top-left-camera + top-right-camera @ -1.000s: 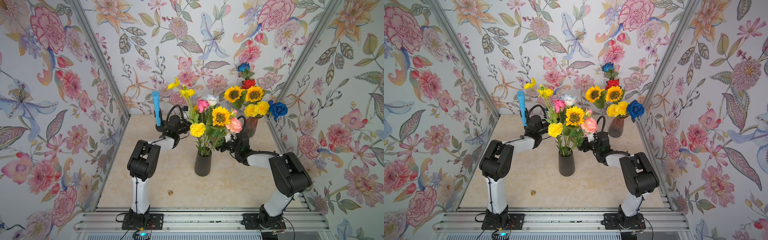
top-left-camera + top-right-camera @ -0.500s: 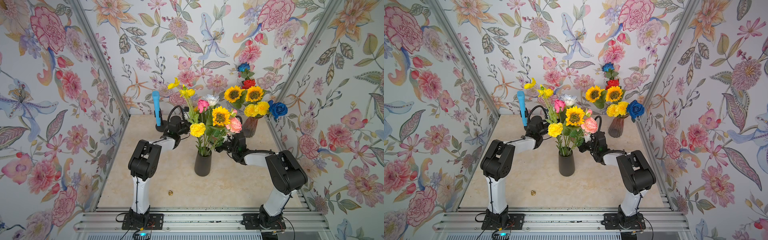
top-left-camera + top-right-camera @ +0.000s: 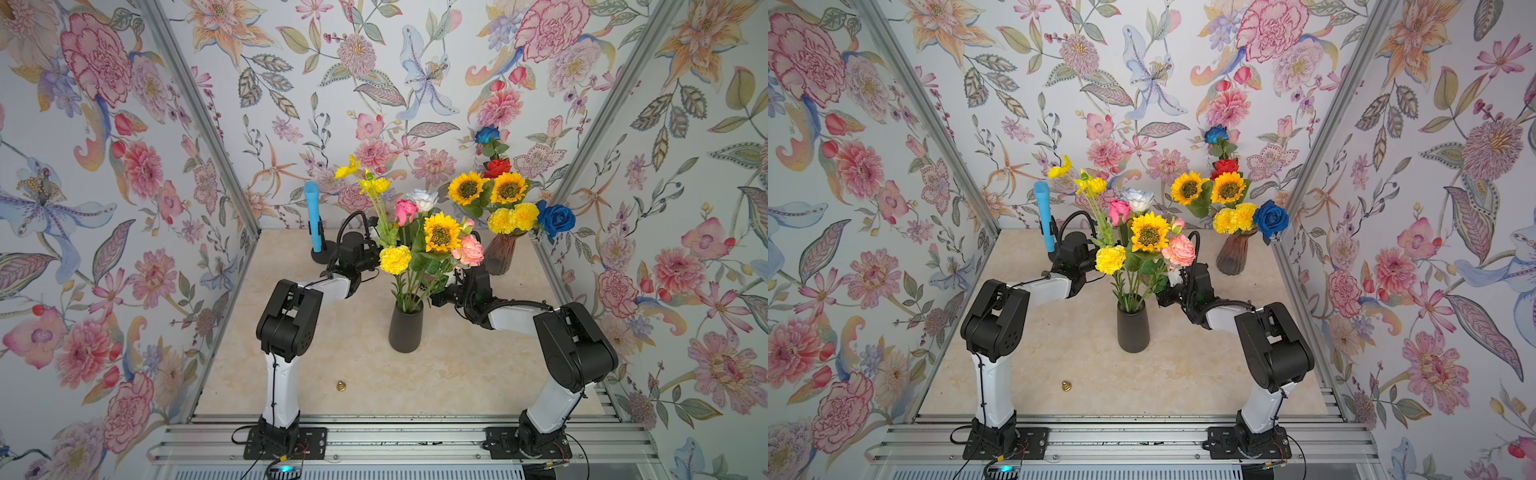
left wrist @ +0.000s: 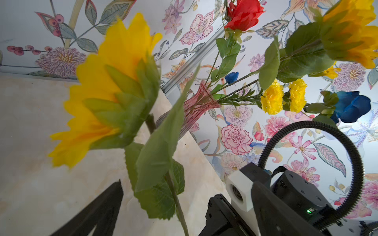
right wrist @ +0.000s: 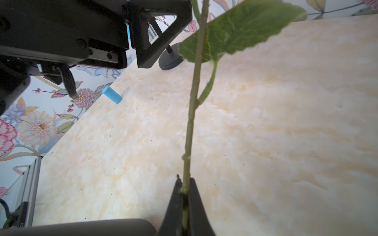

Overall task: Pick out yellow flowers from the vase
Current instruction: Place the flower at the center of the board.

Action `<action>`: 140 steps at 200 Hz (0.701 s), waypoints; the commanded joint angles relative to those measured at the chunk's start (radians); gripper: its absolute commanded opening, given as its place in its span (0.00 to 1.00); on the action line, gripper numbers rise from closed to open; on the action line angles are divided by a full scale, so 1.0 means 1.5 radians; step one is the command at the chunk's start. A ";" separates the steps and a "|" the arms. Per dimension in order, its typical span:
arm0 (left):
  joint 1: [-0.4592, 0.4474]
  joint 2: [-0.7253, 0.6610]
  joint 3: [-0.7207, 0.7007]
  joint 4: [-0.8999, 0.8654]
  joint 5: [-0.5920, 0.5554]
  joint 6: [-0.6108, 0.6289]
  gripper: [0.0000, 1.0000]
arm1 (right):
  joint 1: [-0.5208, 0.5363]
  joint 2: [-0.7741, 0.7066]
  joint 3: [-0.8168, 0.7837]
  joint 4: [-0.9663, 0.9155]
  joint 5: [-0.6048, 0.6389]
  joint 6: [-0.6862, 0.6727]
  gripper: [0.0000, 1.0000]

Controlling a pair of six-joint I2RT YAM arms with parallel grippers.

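Observation:
I need to use my right gripper to set the green stem down on the table (image 3: 453, 312) between the black vase and the reddish glass vase.
In both top views a black vase (image 3: 406, 328) (image 3: 1133, 332) at mid-table holds a mixed bouquet. Its yellow flowers are a sunflower (image 3: 440, 232) (image 3: 1149, 233), a pompom (image 3: 395, 259) and thin-petalled blossoms (image 3: 374, 185). My right gripper (image 5: 185, 183) (image 3: 434, 299) is shut on the green stem (image 5: 190, 126) of another sunflower, outside the vase and behind it. My left gripper (image 4: 184, 214) (image 3: 371, 255) stands open behind the bouquet. The same stem (image 4: 176, 202) runs free between its fingers, under the sunflower head (image 4: 106, 92). Whether the stem's foot is in the vase is hidden.
A reddish glass vase (image 3: 498, 253) at the back right holds sunflowers, yellow pompoms (image 3: 513, 218), and blue and red roses. A blue tube on a black stand (image 3: 314, 220) is at the back left. A small brass piece (image 3: 340, 385) lies near the front.
My left gripper has opened and let go of the sunflower stem. My right gripper has closed on that stem beside the vase.

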 commanded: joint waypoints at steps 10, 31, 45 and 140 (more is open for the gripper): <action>0.022 -0.071 -0.015 -0.102 -0.039 0.096 1.00 | -0.003 -0.050 0.037 -0.148 0.093 -0.056 0.00; 0.036 -0.101 -0.028 -0.164 -0.069 0.146 1.00 | -0.004 -0.058 0.056 -0.257 0.174 -0.090 0.00; 0.045 -0.119 -0.038 -0.191 -0.087 0.165 1.00 | -0.003 -0.052 0.070 -0.320 0.230 -0.110 0.00; 0.054 -0.274 -0.208 -0.289 -0.241 0.257 1.00 | 0.022 0.021 0.109 -0.479 0.393 -0.118 0.00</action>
